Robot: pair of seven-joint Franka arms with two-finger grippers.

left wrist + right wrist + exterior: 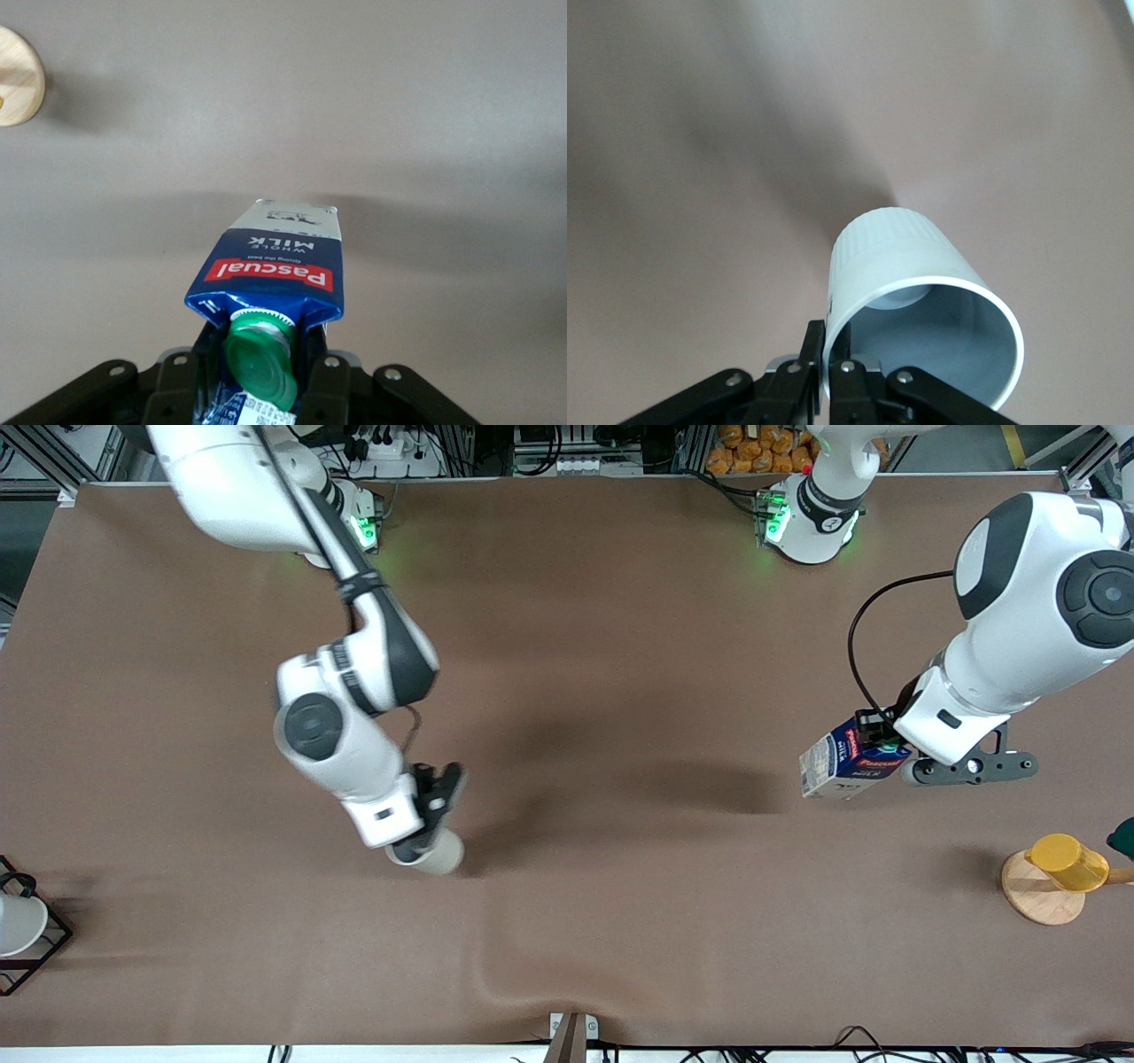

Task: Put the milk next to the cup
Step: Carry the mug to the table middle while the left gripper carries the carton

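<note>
The robot's right gripper needs to put the cup down on the shadowed brown cloth at the table's middle (564, 796), towards the milk. The cup is now still held short of the table's middle.
The milk (846, 764) is a dark blue carton with a red label, pale sides and a green cap. It hangs tilted over the table toward the left arm's end, with my left gripper (875, 737) shut on its top. In the left wrist view the fingers (323, 372) clamp the carton (275, 261) on both sides of the cap. The cup (440, 855), a pale grey-beige mug, is held short of the table's middle, toward the right arm's end. My right gripper (425, 837) is shut on its rim. In the right wrist view the gripper (830, 345) pinches the cup's (895, 257) wall, one finger inside.
A yellow cup (1067, 862) is on a wooden cup stand near the left arm's end; the stand's round base (13, 88) also shows in the left wrist view. A white cup in a black wire rack (18, 926) stands at the right arm's end. The brown cloth wrinkles (514, 979) near the front edge.
</note>
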